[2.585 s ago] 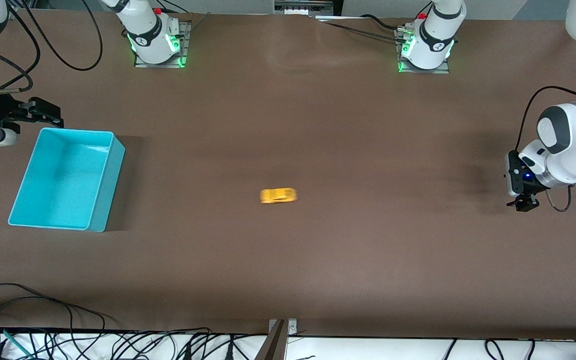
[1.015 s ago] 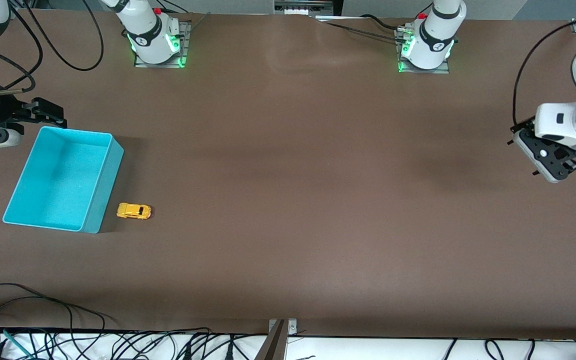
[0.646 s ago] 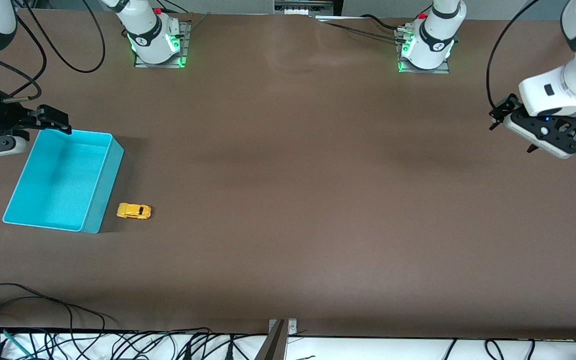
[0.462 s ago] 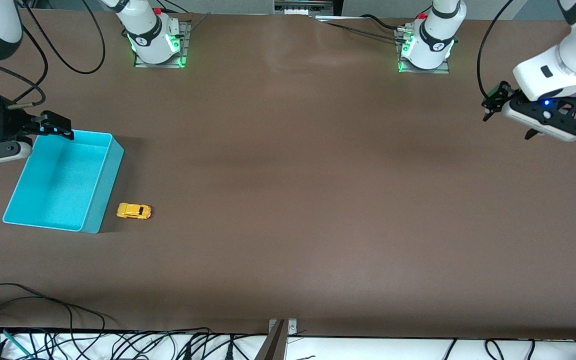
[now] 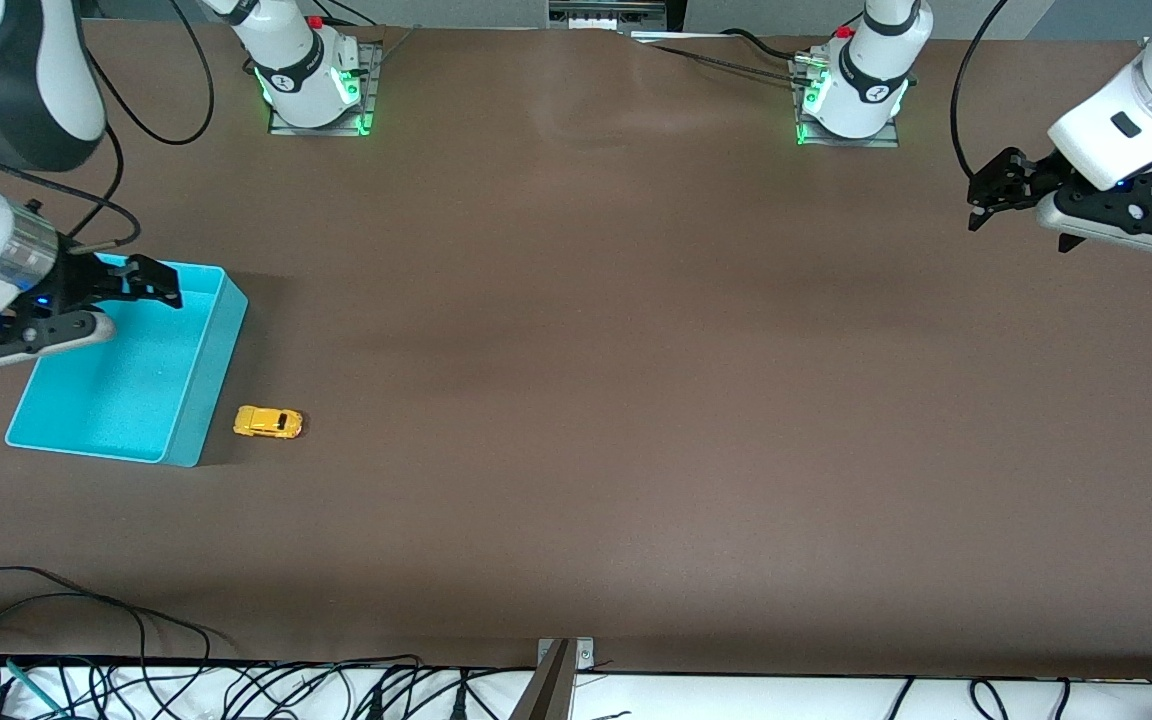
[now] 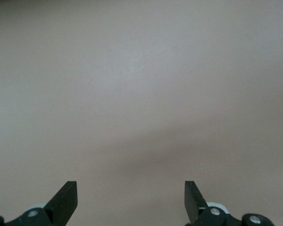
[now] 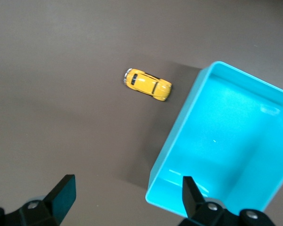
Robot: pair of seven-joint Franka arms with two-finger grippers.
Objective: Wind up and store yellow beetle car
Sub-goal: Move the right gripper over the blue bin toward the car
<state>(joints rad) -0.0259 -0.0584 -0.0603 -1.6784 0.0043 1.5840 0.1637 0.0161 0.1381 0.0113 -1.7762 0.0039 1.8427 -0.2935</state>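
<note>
I will move my right gripper to the yellow beetle car next and close it on both sides of the car's roof (image 5: pixel 271 421) (image 7: pixel 144 83), beside the car's rear window.
The yellow beetle car (image 5: pixel 268 422) stands on its wheels on the brown table, just beside the turquoise bin (image 5: pixel 208 368), close to the bin's corner nearer the front camera. The right wrist view shows the car (image 7: pixel 147 84) a small gap away from the bin's wall (image 7: pixel 178 128). My right gripper (image 5: pixel 158 283) hangs open over the bin's edge that lies farther from the front camera, and its jaws (image 7: pixel 127 190) hold nothing. My left gripper (image 5: pixel 988 196) is open and empty in the air over the left arm's end of the table, and its wrist view (image 6: pixel 130 193) shows only bare tabletop.
The bin has nothing inside it. Both arm bases (image 5: pixel 311 75) (image 5: pixel 851 85) stand along the table's farthest edge. Loose cables (image 5: pixel 86 610) lie at the edge nearest the front camera. A wide stretch of bare table lies between the car and the left arm's end.
The car rolled from mid-table to the bin and has stood still for the last second. My right gripper moved in over the bin. My left gripper swung away from the front camera.
</note>
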